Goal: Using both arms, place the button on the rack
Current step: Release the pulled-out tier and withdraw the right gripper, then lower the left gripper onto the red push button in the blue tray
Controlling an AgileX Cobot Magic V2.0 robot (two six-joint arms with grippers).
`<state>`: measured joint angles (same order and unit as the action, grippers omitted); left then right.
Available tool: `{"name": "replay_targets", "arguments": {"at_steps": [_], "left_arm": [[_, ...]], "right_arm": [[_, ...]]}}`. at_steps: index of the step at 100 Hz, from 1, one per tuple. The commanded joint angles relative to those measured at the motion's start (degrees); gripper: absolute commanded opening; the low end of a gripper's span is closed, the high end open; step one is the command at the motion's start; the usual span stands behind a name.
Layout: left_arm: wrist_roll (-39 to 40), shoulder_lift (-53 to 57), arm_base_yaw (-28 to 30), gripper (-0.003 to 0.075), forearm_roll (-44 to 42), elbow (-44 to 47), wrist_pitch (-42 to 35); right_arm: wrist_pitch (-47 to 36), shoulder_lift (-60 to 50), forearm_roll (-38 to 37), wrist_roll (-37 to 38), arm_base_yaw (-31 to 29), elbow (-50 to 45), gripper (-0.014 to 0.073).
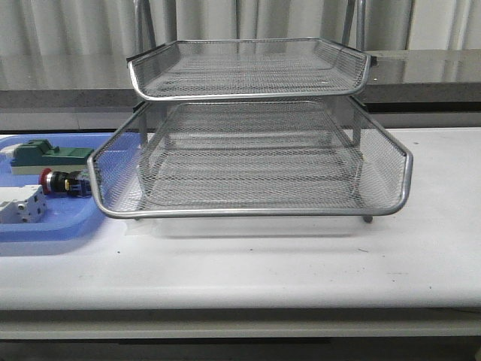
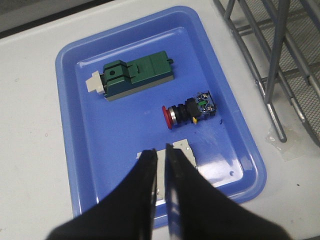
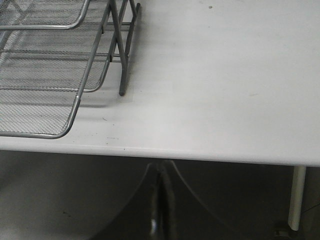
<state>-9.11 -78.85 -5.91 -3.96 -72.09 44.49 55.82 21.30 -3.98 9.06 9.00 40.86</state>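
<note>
My left gripper is to go to the blue tray next and close on the black body point(image 1: 68, 183) point(image 2: 189, 110) of the button, just behind the button's red head.
The button point(image 1: 64, 182) lies on its side in a blue tray at the table's left, its red head pointing left; it also shows in the left wrist view point(image 2: 192, 110). The rack point(image 1: 252, 213) stands at the middle of the table, its tiers empty; parts of it show in the left wrist view point(image 2: 278, 70) and the right wrist view point(image 3: 55, 80). My left gripper point(image 2: 161, 150) hovers over the tray's near part, above a white block, jaws a narrow gap apart and empty. My right gripper point(image 3: 160, 164) is shut and empty, off the table's front edge, right of the rack. Neither arm shows in the front view.
The blue tray point(image 1: 52, 229) point(image 2: 125, 130) also holds a green block point(image 1: 43, 154) point(image 2: 137, 75) behind the button and a white block point(image 1: 21, 204) point(image 2: 184, 150) in front of it. The rack's lower tier is clear of the tray's right rim. A table leg point(image 3: 297, 197) is at the right.
</note>
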Motion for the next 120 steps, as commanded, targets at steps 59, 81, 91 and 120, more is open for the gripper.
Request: {"name": "replay_targets", "arguments": {"at_steps": [59, 81, 91, 120], "left_arm": [[-4.78, -4.55, -0.48, 0.0503, 1.48, -5.08, -1.54], [-14.3, -11.24, -0.48, 0.0503, 3.01, -11.5, -0.75], [-18.9, -16.07, -0.48, 0.0503, 4.97, -15.78, 1.21], [-32.59, -30.46, -0.48, 0.0503, 9.58, -27.97, 8.05]], "right_arm": [[-3.29, 0.47, -0.76, -0.04, -0.08, 1.91, -0.007], [-3.29, 0.47, -0.76, -0.04, -0.08, 1.91, -0.007], [-3.29, 0.47, -0.76, -0.04, -0.08, 1.91, -0.007], [-3.29, 0.47, -0.76, -0.04, -0.08, 1.91, -0.007]]}}
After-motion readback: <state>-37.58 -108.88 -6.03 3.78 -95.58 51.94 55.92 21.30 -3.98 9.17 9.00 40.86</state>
